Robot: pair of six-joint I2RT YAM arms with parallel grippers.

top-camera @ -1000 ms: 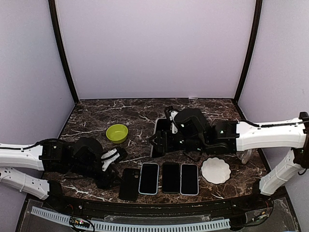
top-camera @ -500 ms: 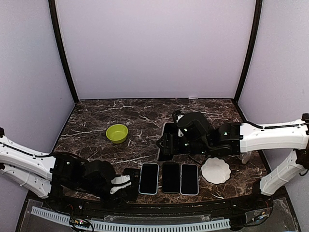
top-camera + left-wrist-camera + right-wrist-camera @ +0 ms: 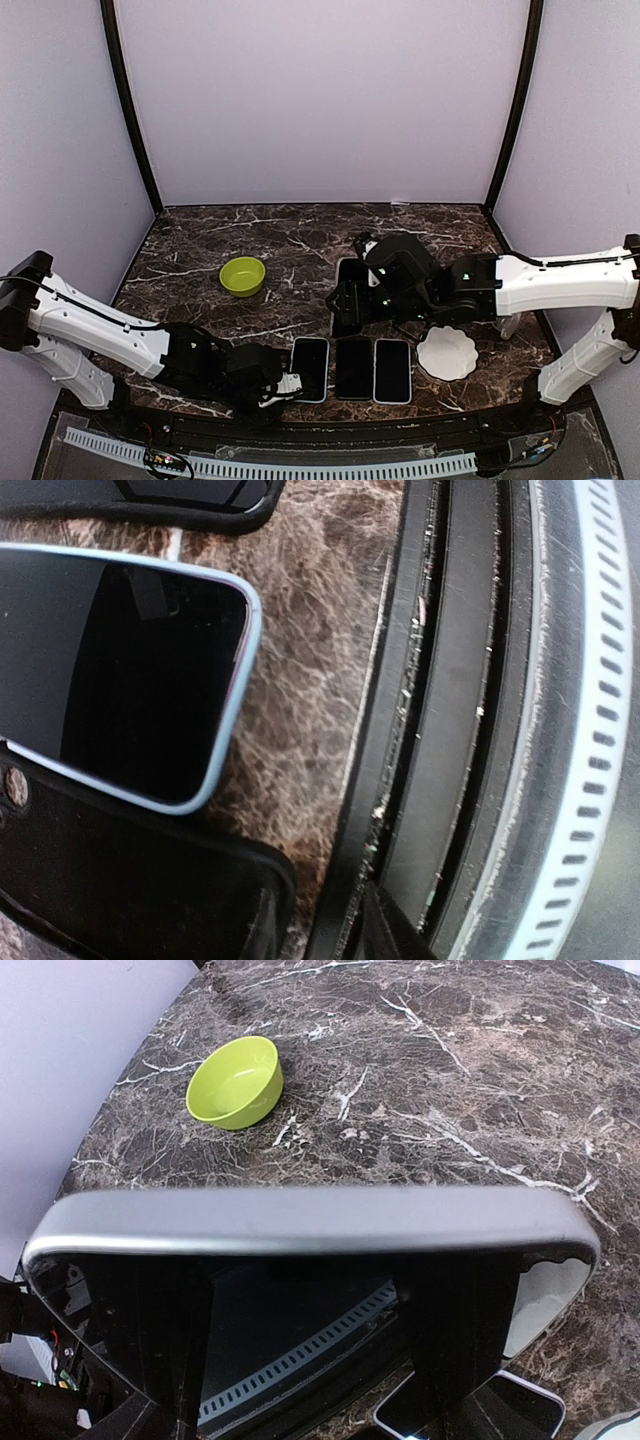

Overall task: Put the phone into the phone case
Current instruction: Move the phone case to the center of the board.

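One finger of my left gripper is over the black bar, so it should turn clear of the bar and pinch the black phone case's corner side point(image 3: 285, 866).
My right gripper point(image 3: 352, 297) is shut on a dark phone with a silver rim point(image 3: 300, 1218) and holds it tilted above the table's middle, behind the row of phones. The glossy screen reflects the front rail. An empty black phone case point(image 3: 110, 890) lies at the near edge, left of a phone in a light blue case point(image 3: 120, 680). My left gripper point(image 3: 277, 386) sits low over that black case's near right corner, its fingers apart, one over the case and one finger point(image 3: 392, 935) over the table's edge rail. In the top view the gripper covers most of the case.
Three cased phones lie side by side at the front: light blue point(image 3: 309, 368), black point(image 3: 354, 367), white point(image 3: 392, 370). A white scalloped dish point(image 3: 447, 352) sits to their right. A green bowl point(image 3: 242, 276) stands left of the middle. A black rail point(image 3: 470, 710) runs along the near edge.
My left arm swung from the left side to the front edge and came down over the black case. My right gripper moved a little right with the phone, then held still.
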